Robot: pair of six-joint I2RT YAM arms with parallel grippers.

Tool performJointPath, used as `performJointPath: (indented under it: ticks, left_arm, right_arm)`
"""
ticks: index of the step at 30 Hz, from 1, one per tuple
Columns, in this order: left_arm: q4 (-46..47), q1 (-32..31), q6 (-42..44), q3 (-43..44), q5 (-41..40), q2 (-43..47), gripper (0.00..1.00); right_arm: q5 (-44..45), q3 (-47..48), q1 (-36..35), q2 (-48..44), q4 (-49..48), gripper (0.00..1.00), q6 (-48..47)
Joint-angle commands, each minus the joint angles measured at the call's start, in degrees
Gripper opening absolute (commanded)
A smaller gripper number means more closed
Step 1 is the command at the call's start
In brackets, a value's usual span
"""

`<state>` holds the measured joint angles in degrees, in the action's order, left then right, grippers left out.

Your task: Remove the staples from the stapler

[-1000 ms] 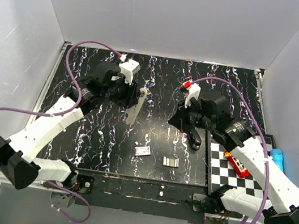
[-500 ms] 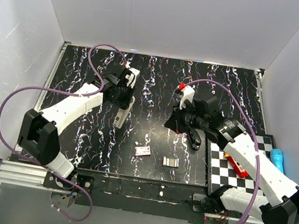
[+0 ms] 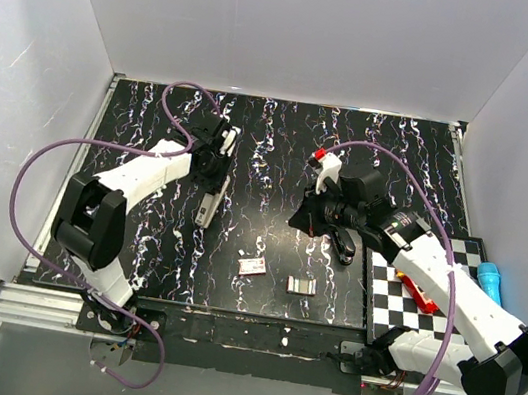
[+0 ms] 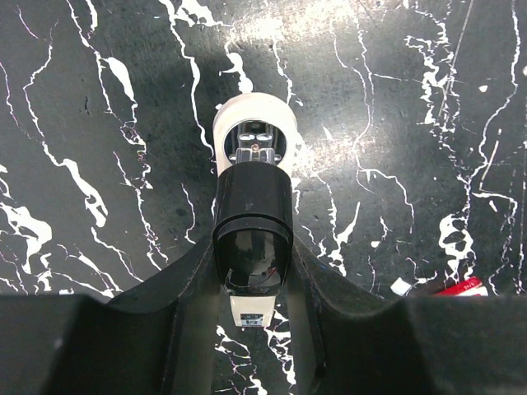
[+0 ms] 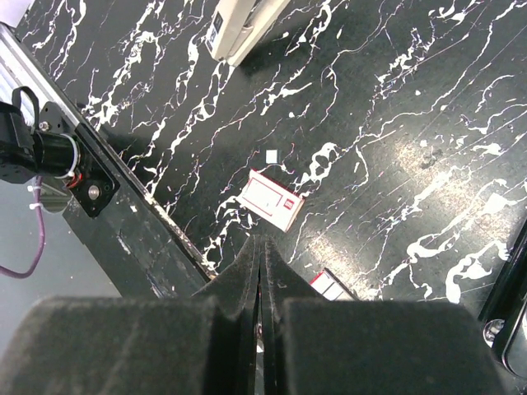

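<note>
Next, I set the stapler down with my left gripper on the far half of the black marbled table (image 3: 215, 164), past the staple boxes.
The stapler (image 3: 210, 199), beige with a black top, is held up above the black marbled table (image 3: 282, 150) left of centre. In the left wrist view the stapler (image 4: 253, 193) points away from the camera, its white front end farthest. My left gripper (image 4: 253, 257) is shut on its black rear part, one finger on each side; it shows in the top view (image 3: 213, 163) too. My right gripper (image 3: 304, 220) hovers right of centre, apart from the stapler. Its jaws (image 5: 262, 244) are pressed together with nothing between them. The stapler (image 5: 239, 25) lies a short way to the left of it.
Two small red-and-white staple boxes (image 3: 253, 266) (image 3: 301, 285) lie near the front edge; both show in the right wrist view (image 5: 272, 200) (image 5: 333, 284). A black tool (image 3: 343, 244) lies beside a checkered mat (image 3: 396, 316) holding a red item (image 3: 421, 291). A blue object (image 3: 489, 281) sits far right.
My left arm has swung and reached out, and the stapler has moved left and nearer with the gripper on it. My right gripper has shifted slightly left.
</note>
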<state>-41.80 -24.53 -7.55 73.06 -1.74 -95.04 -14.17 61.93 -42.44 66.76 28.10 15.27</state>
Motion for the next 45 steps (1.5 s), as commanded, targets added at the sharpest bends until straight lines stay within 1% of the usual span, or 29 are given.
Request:
performJointPath:
  ticks: [1,8,17,21,26,34,38,45]
  left_arm:
    - [3.91,0.36,-0.62,1.12,-1.95,0.65,0.0]
    - [7.61,0.8,-2.38,-0.11,-4.15,-2.24,0.0]
    - [8.84,1.59,-6.33,1.38,-2.66,-16.82,0.0]
    - [10.51,1.51,-8.09,-0.11,-1.43,-20.08,0.0]
    - [12.09,1.24,-8.45,-1.16,-2.57,-18.34,0.0]
    - [11.66,1.24,-7.13,-0.37,-2.74,-14.04,0.0]
    - [10.51,1.94,-5.55,2.61,-3.71,-13.68,0.0]
    - [10.16,4.58,-3.87,9.73,-3.45,-16.49,0.0]
  right_arm:
    - [-1.03,-0.76,0.07,-0.05,-2.61,0.01,1.25]
    - [-2.08,-1.11,0.07,1.44,-3.66,0.01,2.22]
    - [-4.19,-2.34,0.07,3.29,-6.04,0.01,3.28]
    - [-4.63,-3.48,-0.02,3.2,-7.09,0.01,3.89]
    - [-4.46,-3.75,0.07,2.32,-6.83,0.01,3.72]
    - [-4.19,-2.87,-0.02,2.06,-5.95,0.01,3.72]
    - [-3.93,-2.26,-0.02,1.71,-5.33,0.01,3.63]
    - [-2.44,-1.55,-0.02,0.92,-3.49,0.01,3.28]
